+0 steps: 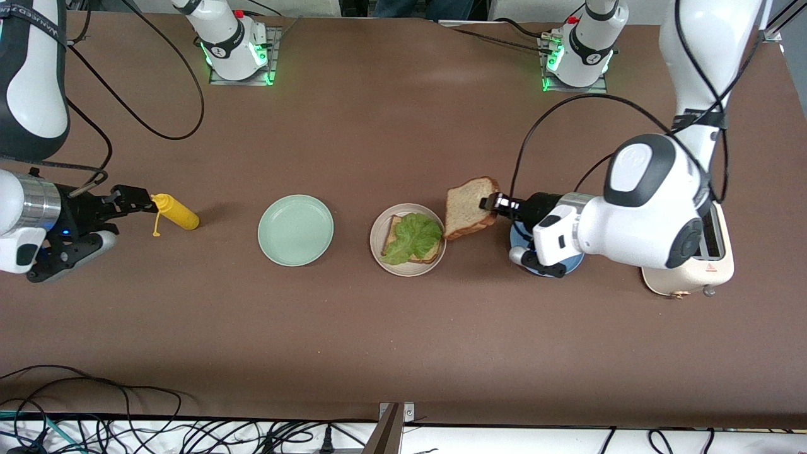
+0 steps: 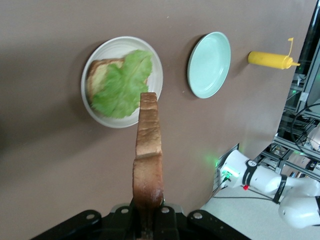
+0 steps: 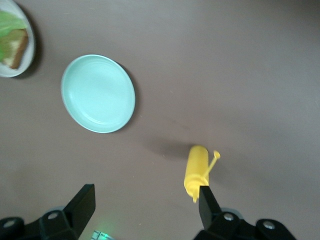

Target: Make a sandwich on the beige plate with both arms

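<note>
The robot's left gripper needs to release the second bread slice on top of the green lettuce leaf (image 1: 406,238) (image 2: 121,86) on the beige plate.
The beige plate (image 1: 410,270) sits mid-table with a bread slice (image 1: 392,228) and a green lettuce leaf (image 1: 413,236) on it. My left gripper (image 1: 495,203) is shut on a second bread slice (image 1: 470,207), held on edge in the air over the table at the plate's rim on the left arm's side. In the left wrist view the held slice (image 2: 148,150) stands in my left gripper (image 2: 147,220), with the plate (image 2: 120,45) and lettuce (image 2: 120,85) past it. My right gripper (image 1: 135,198) is open and empty beside a yellow mustard bottle (image 1: 176,212).
A mint-green plate (image 1: 296,229) lies between the beige plate and the mustard bottle. A blue plate (image 1: 570,265) lies under my left wrist. A cream toaster (image 1: 693,271) stands at the left arm's end. The right wrist view shows the mustard bottle (image 3: 196,170) and mint-green plate (image 3: 98,93).
</note>
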Available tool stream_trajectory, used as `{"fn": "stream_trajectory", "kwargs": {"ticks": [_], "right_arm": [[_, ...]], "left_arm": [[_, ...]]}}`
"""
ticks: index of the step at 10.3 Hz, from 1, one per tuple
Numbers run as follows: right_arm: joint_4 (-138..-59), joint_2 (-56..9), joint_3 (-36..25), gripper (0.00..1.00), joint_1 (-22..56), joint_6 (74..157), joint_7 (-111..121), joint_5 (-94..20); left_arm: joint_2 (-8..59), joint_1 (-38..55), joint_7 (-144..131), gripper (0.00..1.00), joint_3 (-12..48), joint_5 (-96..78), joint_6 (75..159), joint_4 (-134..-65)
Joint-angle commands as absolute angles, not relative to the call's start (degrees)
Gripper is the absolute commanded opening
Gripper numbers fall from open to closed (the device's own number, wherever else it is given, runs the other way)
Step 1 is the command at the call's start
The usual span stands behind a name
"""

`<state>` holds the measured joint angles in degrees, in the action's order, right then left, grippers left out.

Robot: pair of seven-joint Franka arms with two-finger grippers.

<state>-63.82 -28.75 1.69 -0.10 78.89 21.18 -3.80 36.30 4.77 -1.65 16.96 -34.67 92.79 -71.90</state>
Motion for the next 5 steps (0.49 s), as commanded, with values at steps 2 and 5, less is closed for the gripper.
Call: {"fn": "stream_trajectory", "kwargs": {"ticks": [2, 5], "right_arm": [[-70.1, -23.7, 2.4, 0.92, -0.4, 80.1, 9.7, 0.5], [-85.4, -15.0, 1.9, 0.92, 0.3, 91.3, 6.2, 1.3]], "left_arm": [[41.7, 10.4, -0.7, 0.00, 16.3, -38.5, 102.0, -71.3], [45.9, 14.2, 3.4, 0.00, 16.3, -38.8, 112.5, -73.0]]}}
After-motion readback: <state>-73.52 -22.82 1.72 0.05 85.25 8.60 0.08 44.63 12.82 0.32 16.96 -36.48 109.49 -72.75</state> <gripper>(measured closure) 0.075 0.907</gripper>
